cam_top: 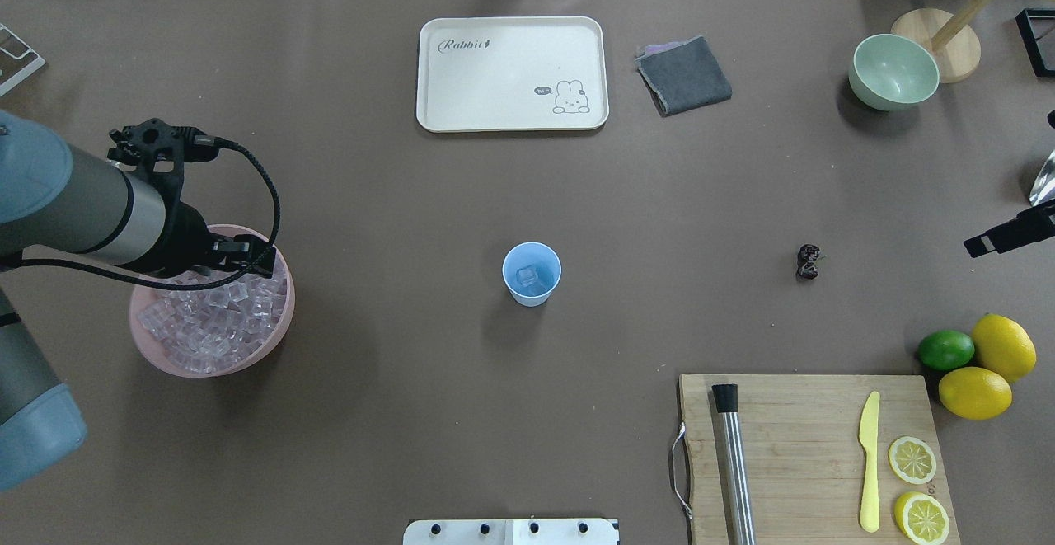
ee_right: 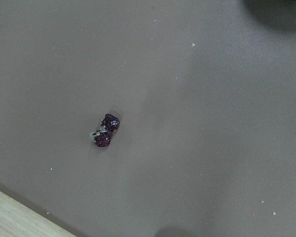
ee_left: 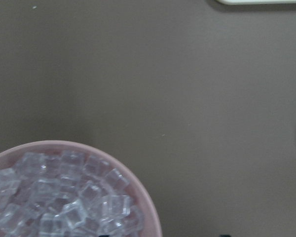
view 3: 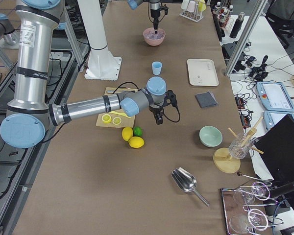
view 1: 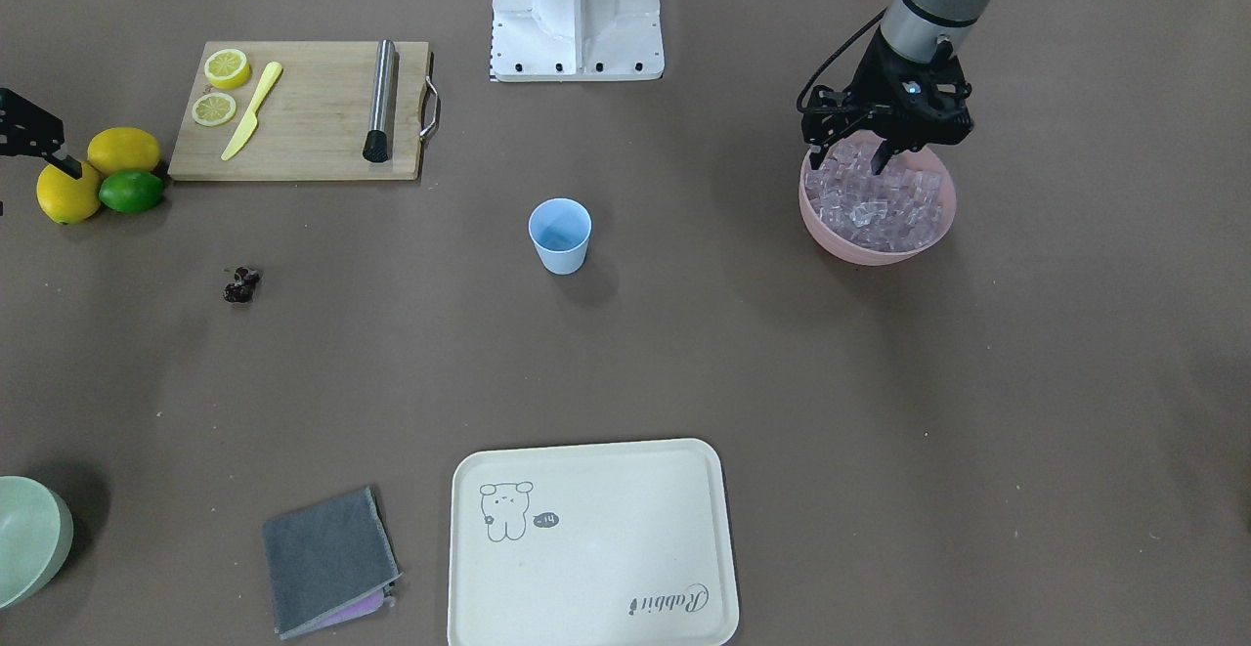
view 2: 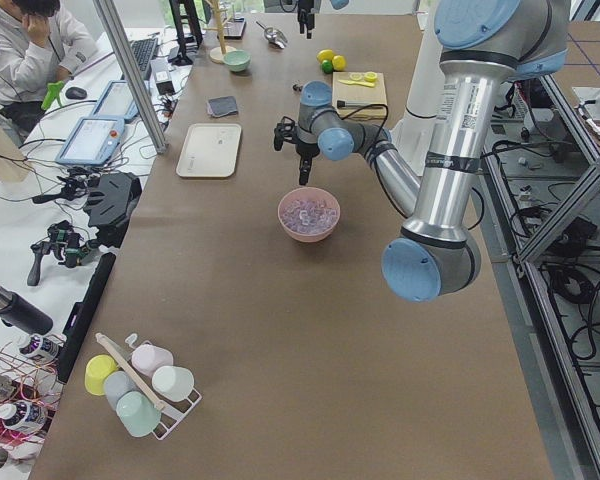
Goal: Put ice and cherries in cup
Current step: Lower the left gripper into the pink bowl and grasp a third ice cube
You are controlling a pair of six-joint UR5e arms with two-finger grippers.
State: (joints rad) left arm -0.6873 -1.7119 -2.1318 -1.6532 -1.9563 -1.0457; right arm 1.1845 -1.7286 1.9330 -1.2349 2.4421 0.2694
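Next, my left gripper will grab the ice just inside the pink bowl's robot-side edge (view 1: 849, 157).
The light-blue cup (view 1: 560, 234) stands upright mid-table; the overhead view (cam_top: 532, 273) shows one ice cube (cam_top: 530, 279) inside it. More ice (view 1: 875, 201) fills the pink bowl (view 1: 870, 250), which also shows in the left wrist view (ee_left: 89, 146). My left gripper (view 1: 852, 148) hangs open just above the bowl's cup-side edge, holding nothing. The dark berries (view 1: 240, 284) lie on the table, seen below the right wrist camera (ee_right: 105, 131). My right gripper (view 1: 39, 143) hovers by the lemons, apart from the dark berries; it is wide open.
A wooden cutting board (view 1: 303, 108) holds lemon slices, a yellow knife and a steel muddler. Two lemons and a lime (view 1: 130, 191) lie beside it. A cream tray (view 1: 591, 543), a grey cloth (view 1: 327, 558) and a pale green bowl (view 1: 29, 538) sit along the operators' side.
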